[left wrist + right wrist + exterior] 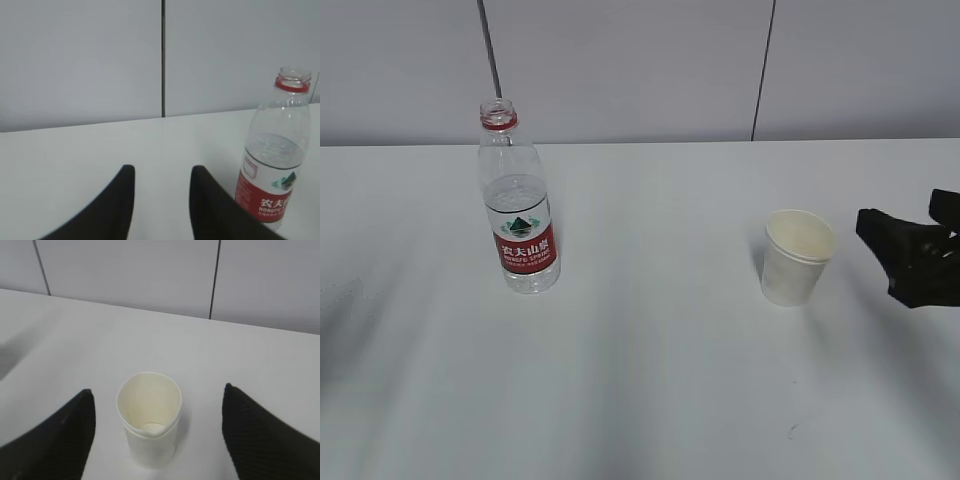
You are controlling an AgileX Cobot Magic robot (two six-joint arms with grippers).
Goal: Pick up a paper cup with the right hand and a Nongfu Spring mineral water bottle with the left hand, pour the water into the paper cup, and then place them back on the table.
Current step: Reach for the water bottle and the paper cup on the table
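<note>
Next, my right gripper closes around the lower half of the paper cup (789, 281) (152, 449). The cup's rim will stay clear above its fingers.
The Nongfu Spring mineral water bottle (518, 215) stands upright and uncapped at the left of the white table (650, 380), part full. The paper cup (798, 258) stands upright at the right. My right gripper (903, 212) is open just right of the cup. In the right wrist view the cup (149, 425) stands between and a little ahead of the wide-open gripper (158, 388), touching neither finger. My left gripper (162, 172) is open and empty; the bottle (272, 160) stands just right of its right finger (205, 200). The left arm is out of the exterior view.
A grey panelled wall (640, 70) with dark vertical seams runs behind the table's far edge. A small dark mark (790, 430) is on the tabletop in front of the cup. A soft shadow lies at the table's left edge.
</note>
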